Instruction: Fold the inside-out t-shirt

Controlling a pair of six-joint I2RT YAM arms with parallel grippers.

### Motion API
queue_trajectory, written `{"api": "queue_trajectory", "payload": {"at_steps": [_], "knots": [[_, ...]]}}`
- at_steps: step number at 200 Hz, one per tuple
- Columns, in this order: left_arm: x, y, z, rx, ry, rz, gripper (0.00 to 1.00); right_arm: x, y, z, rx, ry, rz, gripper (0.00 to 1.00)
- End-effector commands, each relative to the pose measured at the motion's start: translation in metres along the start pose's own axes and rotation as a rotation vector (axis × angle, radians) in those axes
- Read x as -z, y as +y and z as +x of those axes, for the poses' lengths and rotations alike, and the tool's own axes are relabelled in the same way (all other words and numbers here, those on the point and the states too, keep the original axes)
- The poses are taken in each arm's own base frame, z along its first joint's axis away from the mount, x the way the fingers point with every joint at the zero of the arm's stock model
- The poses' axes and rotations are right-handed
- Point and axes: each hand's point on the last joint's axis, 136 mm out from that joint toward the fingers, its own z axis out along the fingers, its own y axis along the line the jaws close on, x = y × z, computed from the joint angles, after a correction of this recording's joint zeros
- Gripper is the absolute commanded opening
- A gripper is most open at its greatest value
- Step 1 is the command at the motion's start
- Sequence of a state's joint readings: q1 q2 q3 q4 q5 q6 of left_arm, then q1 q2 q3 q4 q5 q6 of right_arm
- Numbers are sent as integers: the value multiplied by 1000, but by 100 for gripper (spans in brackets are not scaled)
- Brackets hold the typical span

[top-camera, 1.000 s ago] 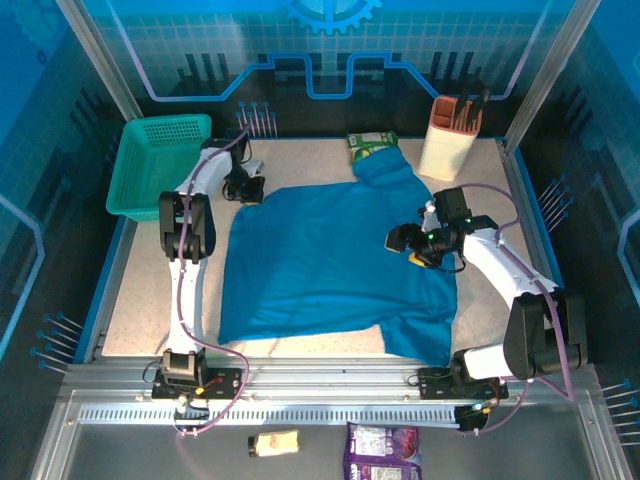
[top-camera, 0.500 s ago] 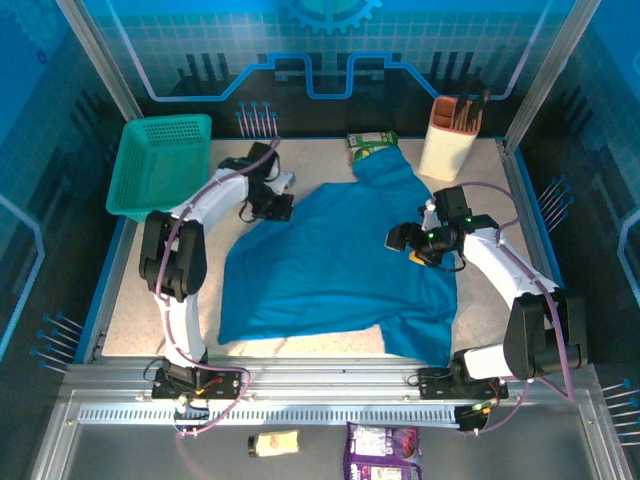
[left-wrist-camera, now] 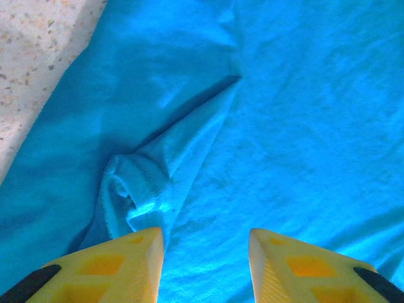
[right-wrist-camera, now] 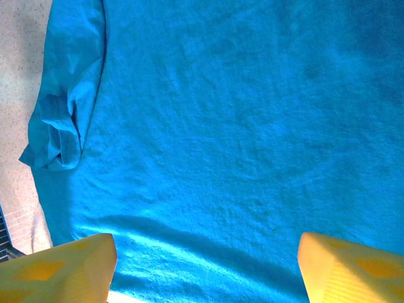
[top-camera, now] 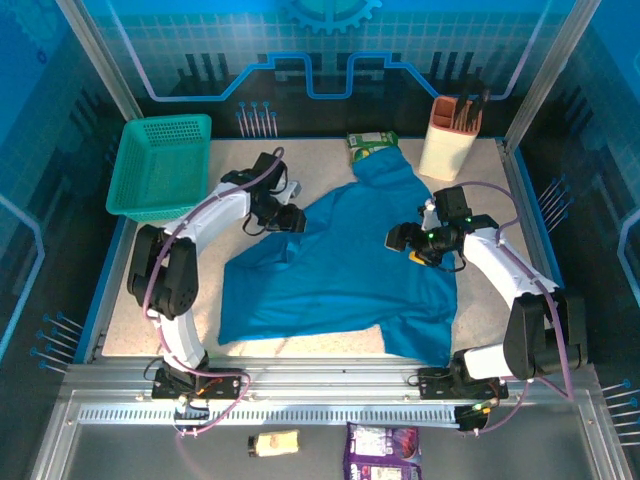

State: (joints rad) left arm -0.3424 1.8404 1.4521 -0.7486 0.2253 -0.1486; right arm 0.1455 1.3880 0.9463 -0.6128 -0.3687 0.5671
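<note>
My left gripper's fingers are beside the bunched end of the shirt's folded-in hem corner, so I should shift that gripper over, take the bunched hem (left-wrist-camera: 134, 192) and straighten it before folding further.
The inside-out t-shirt (top-camera: 340, 270) lies spread on the table, plain blue, with its upper-left part drawn inward into a slanted edge. My left gripper (top-camera: 290, 218) hovers over that folded-in part. In the left wrist view its yellow jaws (left-wrist-camera: 205, 243) stand apart over flat cloth (left-wrist-camera: 303, 126), with a bunched hem corner just beyond the left finger and nothing held. My right gripper (top-camera: 398, 240) hangs over the shirt's right side. Its jaws (right-wrist-camera: 205, 252) are wide open above smooth cloth (right-wrist-camera: 221, 113), and the bunched hem corner shows at that view's left.
A teal mesh basket (top-camera: 160, 165) stands at the back left. A beige holder with utensils (top-camera: 450, 140) and a green packet (top-camera: 370, 142) sit at the back, the packet touching the shirt's top. Two packets (top-camera: 275, 442) (top-camera: 383, 450) lie beyond the front rail.
My left arm swung right from the shirt's upper-left corner, dragging that corner inward over the body, and its jaws have opened off the cloth. The right arm stayed still.
</note>
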Motion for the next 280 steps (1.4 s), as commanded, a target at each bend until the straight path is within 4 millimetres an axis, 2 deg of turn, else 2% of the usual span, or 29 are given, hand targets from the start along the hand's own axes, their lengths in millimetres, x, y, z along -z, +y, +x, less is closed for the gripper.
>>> {"api": "queue_trajectory", "payload": {"at_steps": [1, 20, 30, 48, 75, 99, 112, 123, 145, 168, 204, 210, 222, 230, 253, 280], "knots": [[-18, 17, 4, 58, 44, -93, 40, 0, 2, 2, 12, 7, -9, 77], [-30, 27, 5, 104, 67, -128, 41, 0, 2, 3, 11, 9, -10, 77], [-37, 27, 5, 125, 72, -116, 44, 0, 1, 3, 10, 10, -9, 77], [-45, 26, 4, 147, 82, -109, 44, -1, 0, 4, 6, 11, -9, 77], [-48, 32, 3, 113, 78, -221, 45, -1, 0, 5, 1, 11, -12, 77], [-58, 36, 9, 116, 95, -244, 42, -3, 1, 5, 1, 14, -15, 77], [-63, 43, 13, 117, 109, -269, 37, -2, 2, 5, 2, 13, -17, 77], [-62, 46, 14, 117, 106, -288, 26, -2, 3, 5, 3, 13, -19, 77], [-49, 43, 11, 122, 50, -280, 8, -3, 5, 6, 7, 18, -24, 77], [-37, 40, 19, 146, 17, -265, 2, -6, 10, 7, 18, 28, -30, 77], [-39, 46, 52, 204, 52, -248, 9, -13, 14, 11, 30, 45, -29, 76], [-40, 46, 57, 213, 57, -242, 12, -14, 14, 12, 30, 49, -27, 76], [-41, 43, 64, 231, 63, -209, 24, -15, 14, 12, 30, 50, -26, 76], [-40, 40, 67, 240, 60, -196, 27, -15, 14, 12, 30, 51, -26, 76], [-24, 38, 62, 242, 14, -203, 33, -14, 15, 11, 33, 49, -26, 76], [-3, 29, 40, 223, -53, -202, 37, -15, 17, 9, 37, 47, -31, 76]]}}
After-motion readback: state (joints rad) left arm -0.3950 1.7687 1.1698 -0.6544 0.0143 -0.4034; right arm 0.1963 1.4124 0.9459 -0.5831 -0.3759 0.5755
